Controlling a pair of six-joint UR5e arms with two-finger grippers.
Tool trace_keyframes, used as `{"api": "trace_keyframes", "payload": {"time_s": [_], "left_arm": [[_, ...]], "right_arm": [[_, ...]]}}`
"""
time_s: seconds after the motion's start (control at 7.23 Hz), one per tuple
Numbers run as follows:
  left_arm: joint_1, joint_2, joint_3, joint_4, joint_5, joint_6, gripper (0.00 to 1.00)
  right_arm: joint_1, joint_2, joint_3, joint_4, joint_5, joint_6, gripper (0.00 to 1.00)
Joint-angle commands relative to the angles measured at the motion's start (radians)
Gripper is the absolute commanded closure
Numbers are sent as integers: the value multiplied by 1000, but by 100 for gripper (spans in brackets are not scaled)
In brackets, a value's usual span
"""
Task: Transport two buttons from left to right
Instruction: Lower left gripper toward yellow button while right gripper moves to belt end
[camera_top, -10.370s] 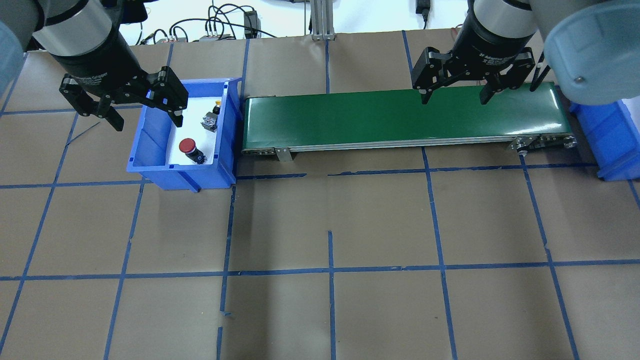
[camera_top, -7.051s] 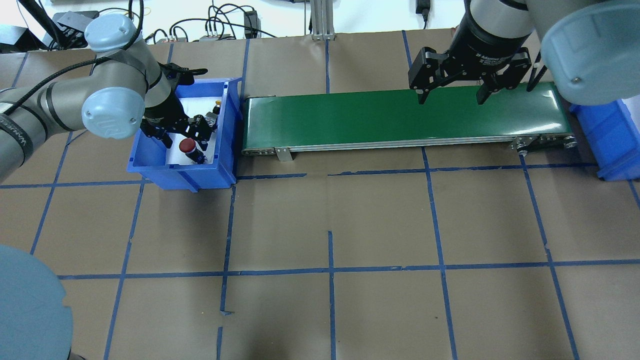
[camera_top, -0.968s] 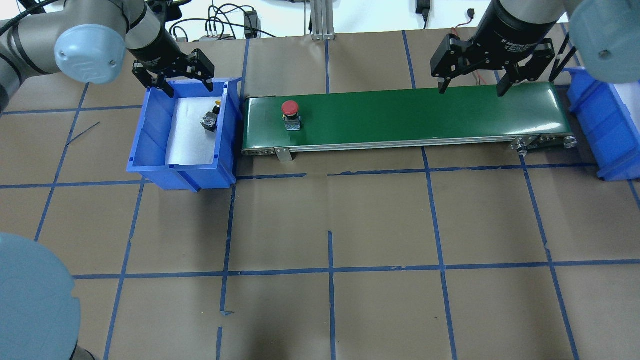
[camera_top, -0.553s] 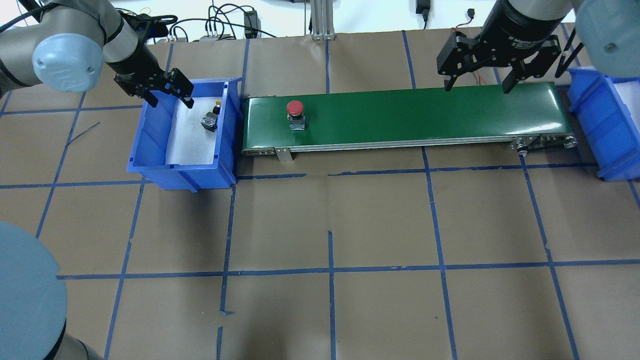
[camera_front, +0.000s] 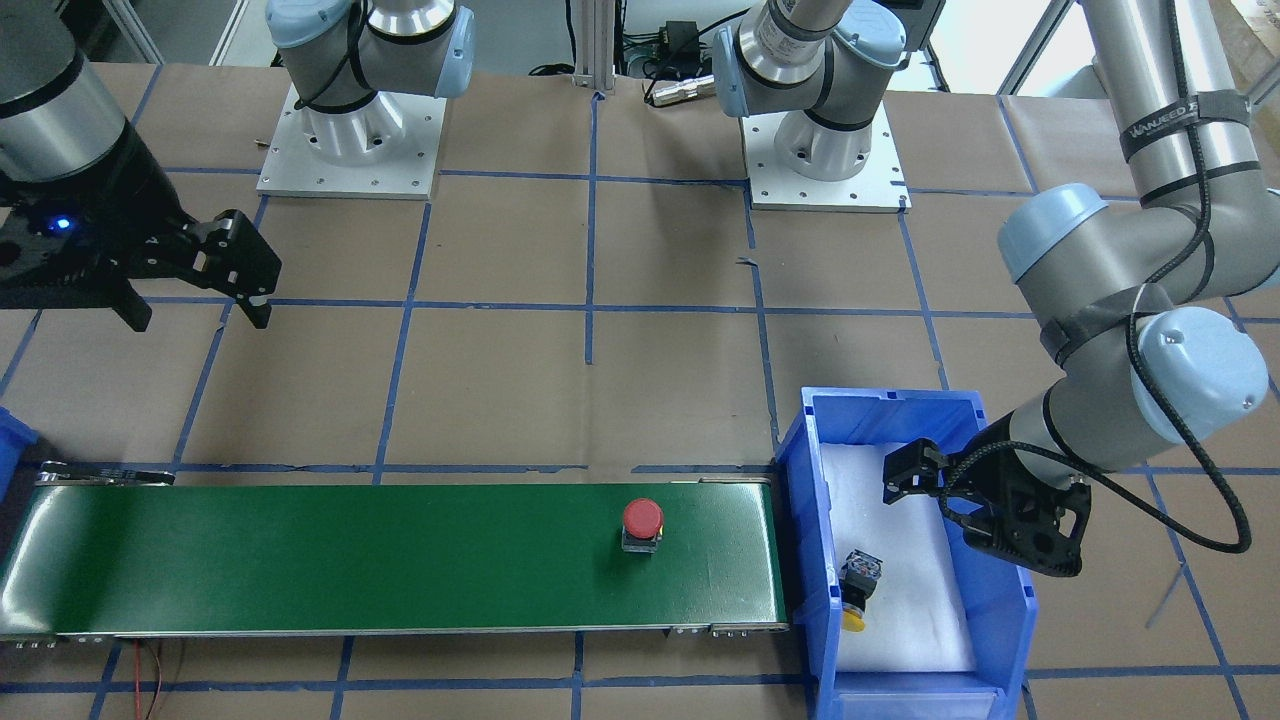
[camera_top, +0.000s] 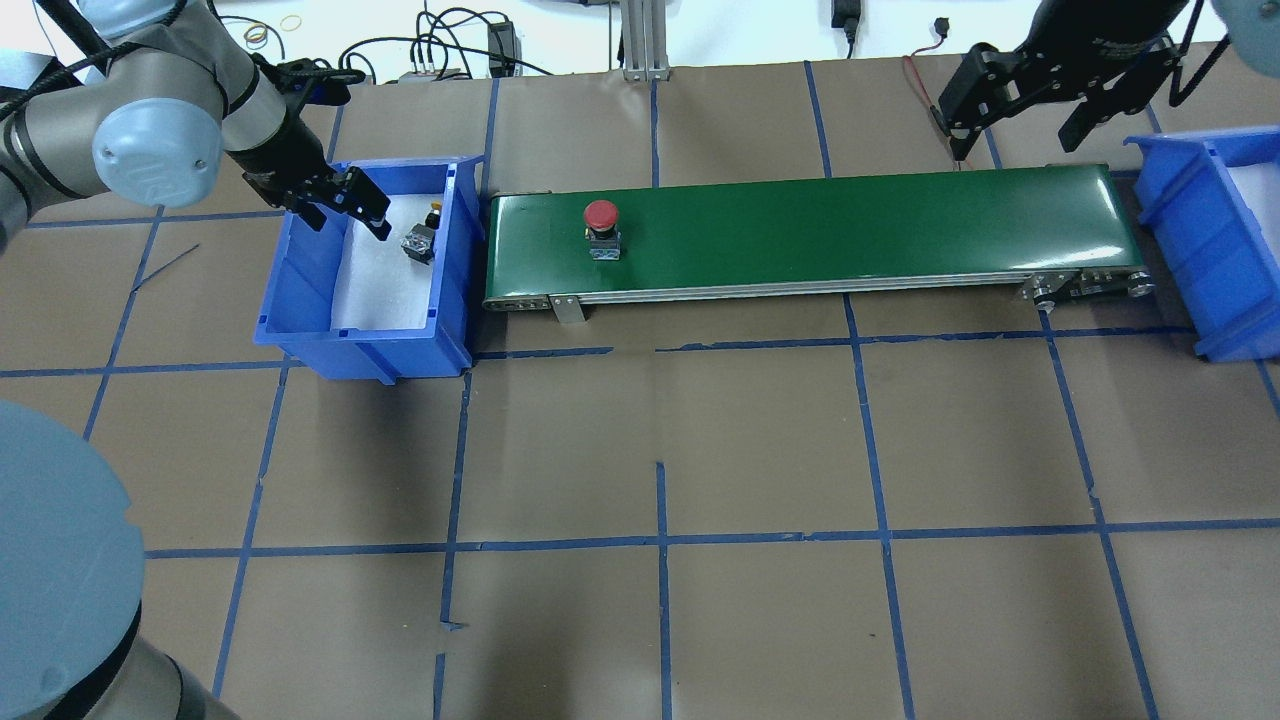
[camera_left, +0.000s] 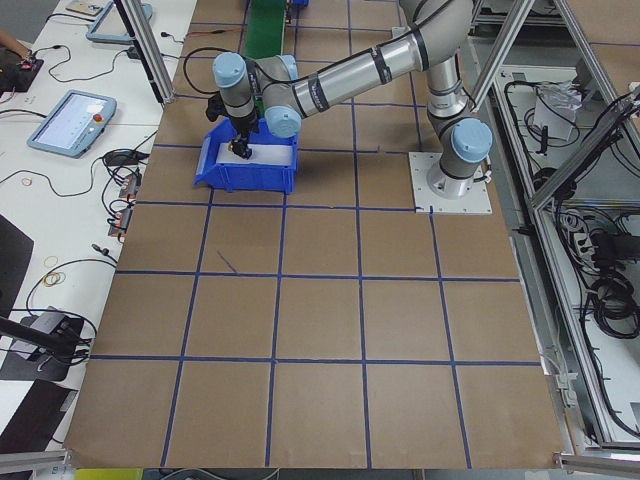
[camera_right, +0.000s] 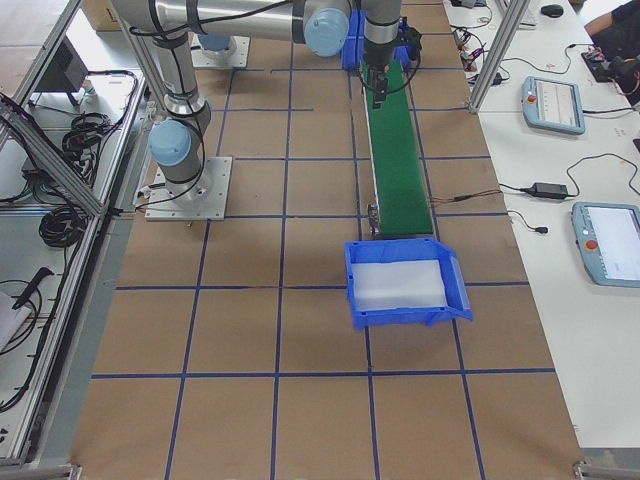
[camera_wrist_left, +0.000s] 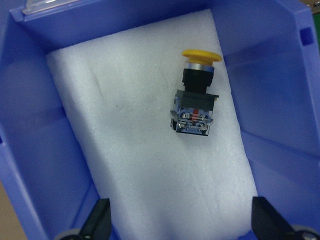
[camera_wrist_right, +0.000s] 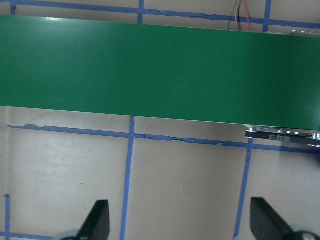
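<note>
The yellow-capped button in the blue bin is next for my left gripper, which should go to it and close on its square base (camera_front: 860, 568) (camera_wrist_left: 194, 113), opposite the yellow cap.
The red-capped button (camera_top: 601, 215) stands upright on the green conveyor belt (camera_top: 850, 220) near its left end; it also shows in the front view (camera_front: 642, 520). The yellow-capped button (camera_top: 424, 235) lies on its side on white foam in the left blue bin (camera_top: 300, 260), clear in the left wrist view (camera_wrist_left: 196, 100). My left gripper (camera_top: 350, 218) is open and empty inside the bin, just short of the yellow button. My right gripper (camera_top: 1012, 135) is open and empty, behind the belt's right end.
A second blue bin (camera_top: 1190, 230) with white foam stands past the belt's right end. The belt's roller frame (camera_top: 1090, 285) sticks out at its right front. Cables and a post (camera_top: 640, 40) lie along the table's far edge.
The red button has gone from the bin to the belt and drifts right along it. My left gripper has come down into the bin. My right gripper has moved back and right off the belt.
</note>
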Motion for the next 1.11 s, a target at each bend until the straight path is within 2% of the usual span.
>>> {"api": "trace_keyframes", "payload": {"time_s": [0.0, 0.14, 0.28, 0.41, 0.55, 0.69, 0.97], "left_arm": [[0, -16, -24, 78, -18, 5, 1], [-1, -17, -26, 78, -18, 7, 1], [-1, -20, -24, 101, -19, 5, 1], [-1, -37, -23, 151, -21, 4, 2], [-1, -60, -23, 180, -54, 1, 2], [-1, -74, -23, 181, -97, -2, 2], [-6, -76, -23, 181, -101, -24, 3]], "right_arm": [[-86, 15, -15, 24, -19, -287, 0], [-94, 18, -15, 17, -50, -427, 0], [-106, 29, -13, 21, -64, -473, 0], [-120, 32, -12, 24, -62, -515, 1], [-126, 44, -10, 21, -52, -640, 1], [-140, 52, -6, 24, -23, -728, 0], [-157, 69, -1, 18, -15, -941, 0]]}}
